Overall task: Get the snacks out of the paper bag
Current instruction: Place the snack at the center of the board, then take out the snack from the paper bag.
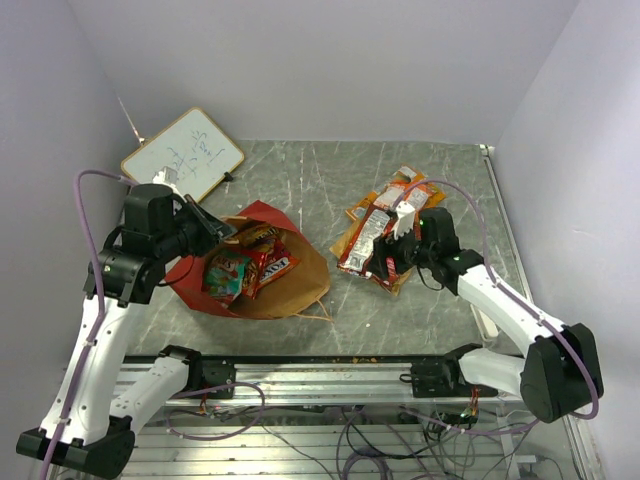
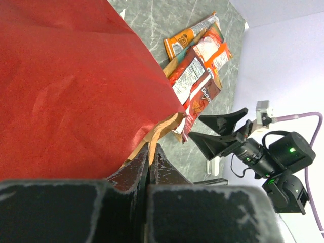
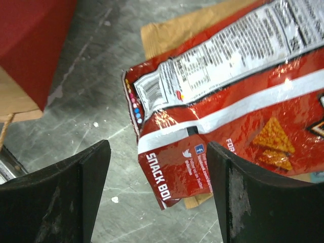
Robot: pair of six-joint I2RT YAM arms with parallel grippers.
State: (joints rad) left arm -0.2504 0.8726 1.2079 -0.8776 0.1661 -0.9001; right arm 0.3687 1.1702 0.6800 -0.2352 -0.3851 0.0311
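Note:
The orange snack packet is in the paper bag, so my right gripper reaches in next and grabs it by its edge (image 1: 276, 277) nearest the bag's opening.
The red paper bag (image 1: 262, 262) lies on its side left of centre, its brown mouth facing me, with red, teal and orange snack packets (image 1: 240, 268) inside. My left gripper (image 1: 215, 228) is shut on the bag's upper rim; in the left wrist view its fingertips (image 2: 150, 152) pinch the kraft edge (image 2: 161, 127) beside the red wall (image 2: 71, 81). A pile of snack packets (image 1: 385, 228) lies on the table at the right. My right gripper (image 1: 398, 258) is open just over the pile's near end. In the right wrist view a red chip packet (image 3: 228, 116) lies between the spread fingers (image 3: 238, 197).
A small whiteboard (image 1: 183, 155) lies at the back left. The grey marble-look table (image 1: 300, 180) is walled in by pale panels. A metal rail (image 1: 330, 375) and cables run along the near edge. The bag's tan handle (image 1: 318, 308) trails toward the rail.

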